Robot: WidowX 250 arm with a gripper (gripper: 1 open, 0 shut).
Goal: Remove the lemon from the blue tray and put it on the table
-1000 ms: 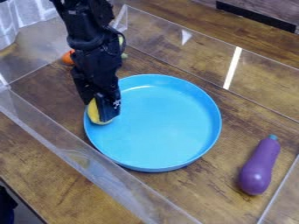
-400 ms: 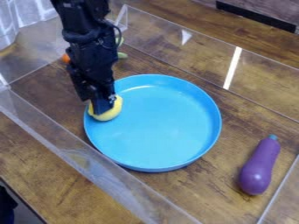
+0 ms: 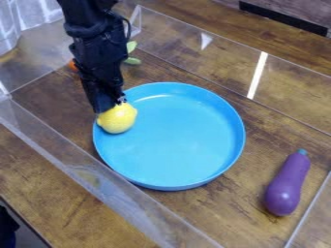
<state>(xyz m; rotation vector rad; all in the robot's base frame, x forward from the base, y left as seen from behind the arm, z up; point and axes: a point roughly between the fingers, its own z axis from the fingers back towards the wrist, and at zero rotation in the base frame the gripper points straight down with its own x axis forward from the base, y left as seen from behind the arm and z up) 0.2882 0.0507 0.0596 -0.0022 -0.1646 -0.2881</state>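
The closed fingers of my gripper meet only the lemon's top, so I should open them and take a new hold of the yellow fruit [image 3: 118, 119] before lifting.
The yellow lemon [image 3: 118, 119] sits at the left inner edge of the blue tray [image 3: 195, 145], close to the rim. My gripper [image 3: 112, 101] points straight down directly above it. Its dark fingers are closed against only the top of the lemon, and most of the fruit shows below the fingertips. I cannot tell whether the lemon has left the tray floor. The brown wood-plank table [image 3: 52, 145] lies all around the tray.
A purple eggplant [image 3: 287, 182] lies on the table to the right of the tray. An orange carrot [image 3: 77, 66] with a green top is partly hidden behind the arm. Clear plastic edging [image 3: 52, 136] runs along the table's left and front sides.
The fingers stood open on either side of the lemon and reached low around it. They now sit slightly higher, by its top, so more of the lemon shows.
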